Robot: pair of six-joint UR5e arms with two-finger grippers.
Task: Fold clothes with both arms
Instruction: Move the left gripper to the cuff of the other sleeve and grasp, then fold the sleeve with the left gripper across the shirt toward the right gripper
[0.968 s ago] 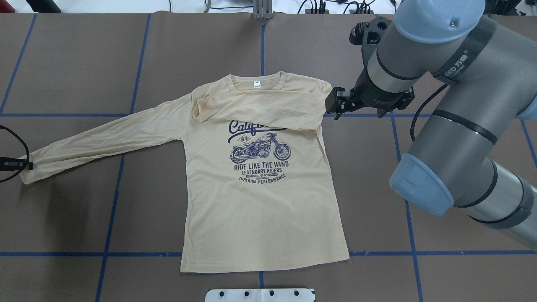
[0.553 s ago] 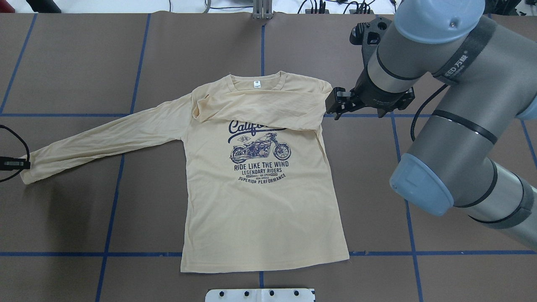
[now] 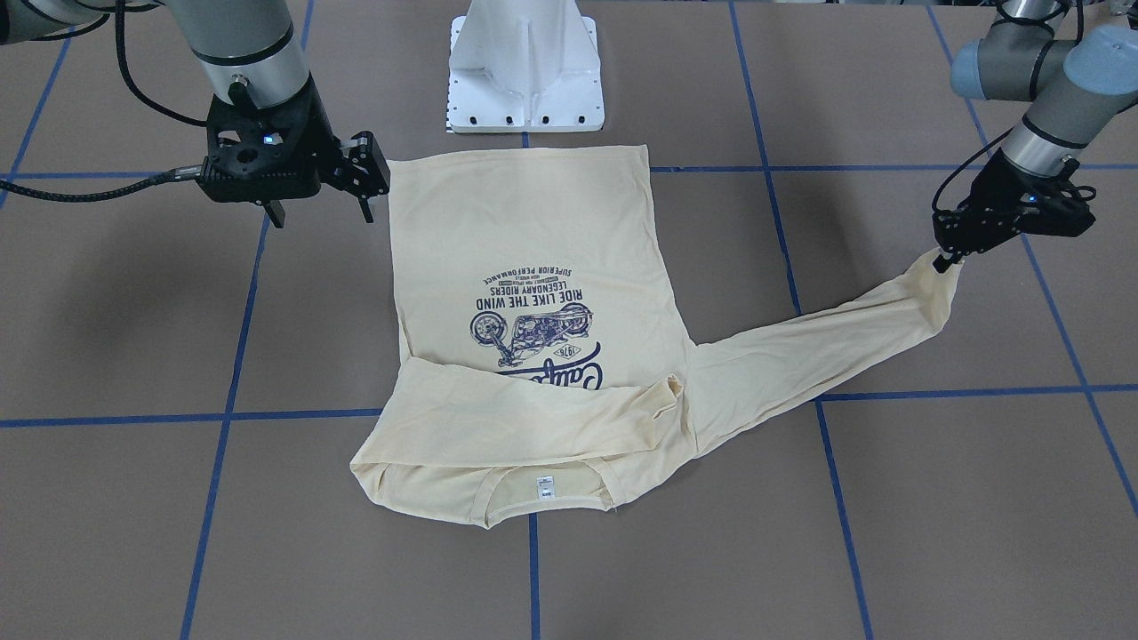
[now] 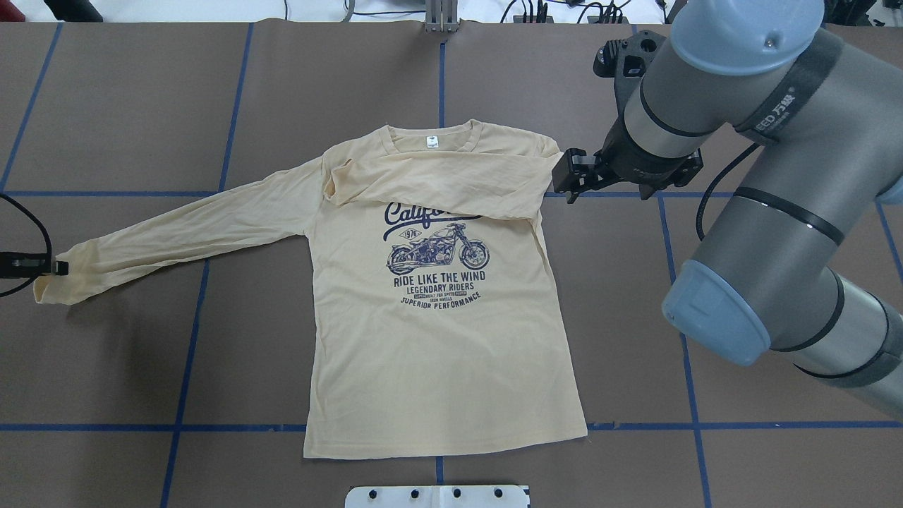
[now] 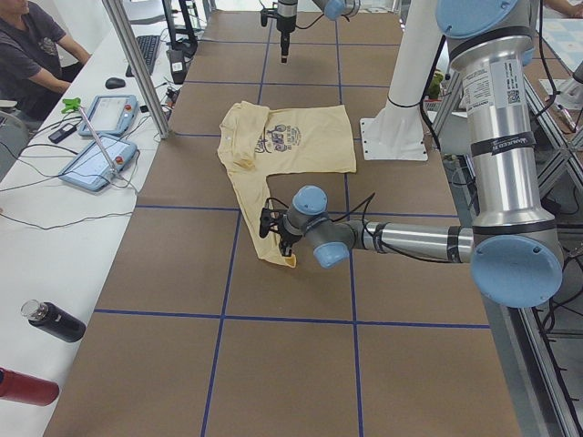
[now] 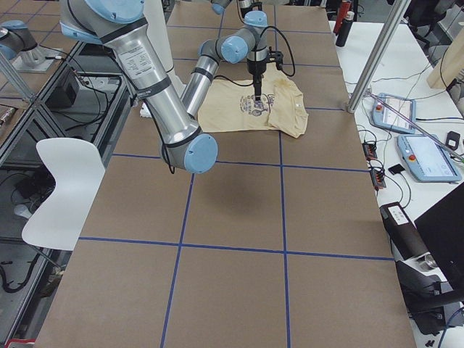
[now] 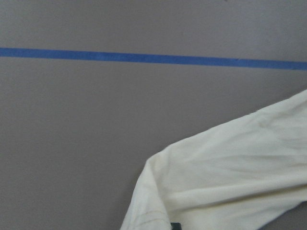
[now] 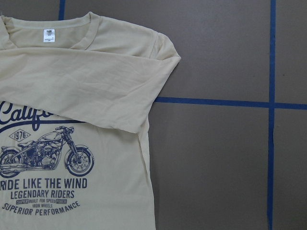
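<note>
Next, I let go of the outstretched sleeve's cuff with my left gripper just past the folded sleeve's shoulder edge point(image 3: 371, 382), near the blue tape.
The cream-yellow shirt point(image 4: 437, 339) lies flat on the brown table with its navy print up and its collar toward the far edge. One sleeve point(image 4: 437, 180) is folded across the chest. The other sleeve point(image 4: 183, 233) stretches out sideways. My left gripper point(image 3: 942, 258) is shut on that sleeve's cuff point(image 3: 933, 284) and holds it slightly off the table; the left wrist view shows the raised cuff point(image 7: 225, 177). My right gripper point(image 3: 322, 212) hovers open and empty just outside the shirt's shoulder point(image 8: 163, 52), its fingers point(image 4: 570, 194) clear of the cloth.
The white pedestal base point(image 3: 526, 71) stands at the robot's edge by the shirt's hem. Blue tape lines point(image 4: 705, 425) cross the table. A side bench with tablets point(image 5: 96, 155), bottles point(image 5: 55, 321) and a seated person lies past the far edge.
My left gripper has lifted the cuff a little and drawn it slightly toward the shirt. The right gripper has moved slightly away from the shirt.
</note>
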